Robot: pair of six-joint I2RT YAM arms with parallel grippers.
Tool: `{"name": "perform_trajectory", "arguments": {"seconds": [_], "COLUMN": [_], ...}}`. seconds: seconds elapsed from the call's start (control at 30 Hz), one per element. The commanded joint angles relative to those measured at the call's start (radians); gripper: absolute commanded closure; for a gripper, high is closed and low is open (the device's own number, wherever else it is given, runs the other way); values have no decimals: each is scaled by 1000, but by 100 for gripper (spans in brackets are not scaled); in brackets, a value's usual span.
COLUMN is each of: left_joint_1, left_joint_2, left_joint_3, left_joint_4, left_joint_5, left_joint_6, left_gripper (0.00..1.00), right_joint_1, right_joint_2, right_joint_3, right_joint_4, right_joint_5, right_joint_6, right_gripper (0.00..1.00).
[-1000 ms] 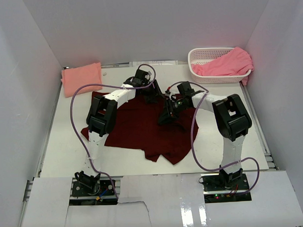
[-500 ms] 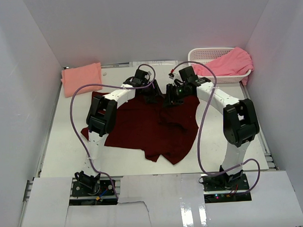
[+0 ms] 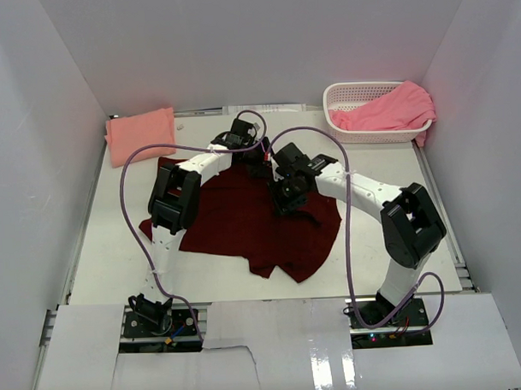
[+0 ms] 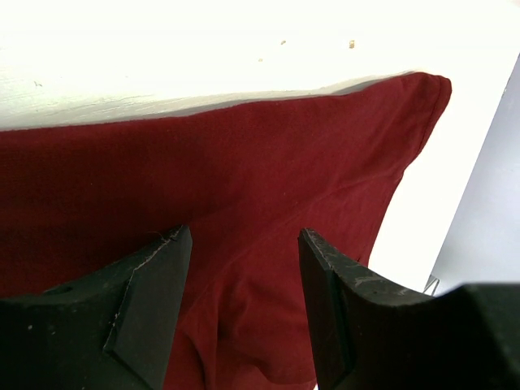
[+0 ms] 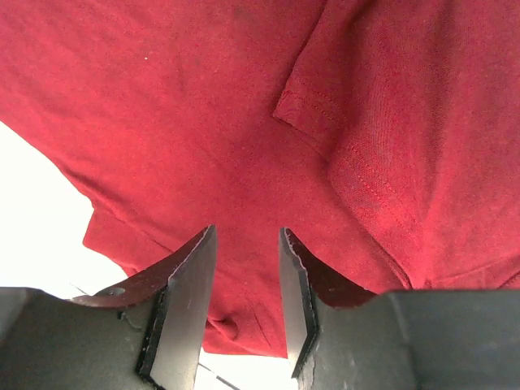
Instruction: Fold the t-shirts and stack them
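A flap of the maroon t-shirt is doubled over the t-shirt's middle, so the robot's right gripper needs to pinch the flap's edge (image 5: 280,112) and pull it flat before folding.
A dark maroon t-shirt (image 3: 244,221) lies spread and rumpled on the white table. My left gripper (image 3: 252,158) is low over its far edge, jaws open, with maroon cloth (image 4: 244,162) beneath and between the fingers (image 4: 154,284). My right gripper (image 3: 286,194) hovers over the shirt's upper middle, jaws open, with only cloth (image 5: 203,122) and a sleeve hem (image 5: 325,122) below. A folded salmon-peach t-shirt (image 3: 140,135) lies at the back left. A brighter pink t-shirt (image 3: 386,111) is heaped in the basket.
A white lattice basket (image 3: 347,93) stands at the back right corner. White walls close in the table on the left, back and right. Purple cables loop over both arms. Bare table (image 3: 108,252) shows to the left of the maroon shirt.
My right gripper went towards the shirt's far edge, then came back over the shirt's middle. The shirt's right side lies spread about as wide as before. My left gripper has stayed put.
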Motion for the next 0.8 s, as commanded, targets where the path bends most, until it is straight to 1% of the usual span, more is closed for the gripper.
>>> {"name": "perform_trajectory", "arguments": {"seconds": [0.0,0.13,0.17,0.3,0.5,0.77], "left_joint_1": [7,7,7,7,7,7], "left_joint_2": [-2,4,7,11,25,33], "left_joint_3": [-9,-13,-15,-18,-13,-22], "left_joint_4": [-52,-50,-50,-52,-101,-104], "left_joint_5": [12,15,17,23,-30,-29], "left_joint_6": [11,8,8,8,17,17], "left_gripper": [33,33,33,33,33,34], "right_joint_1": [12,32,39,55,66,78], "right_joint_2": [-7,33,44,98,157,196], "right_joint_3": [6,24,30,55,119,184], "right_joint_4": [-14,1,0,17,18,12], "right_joint_5": [103,112,151,176,170,173], "right_joint_6": [-10,-11,-11,-16,-19,-19], "right_gripper": [57,57,57,58,58,58]}}
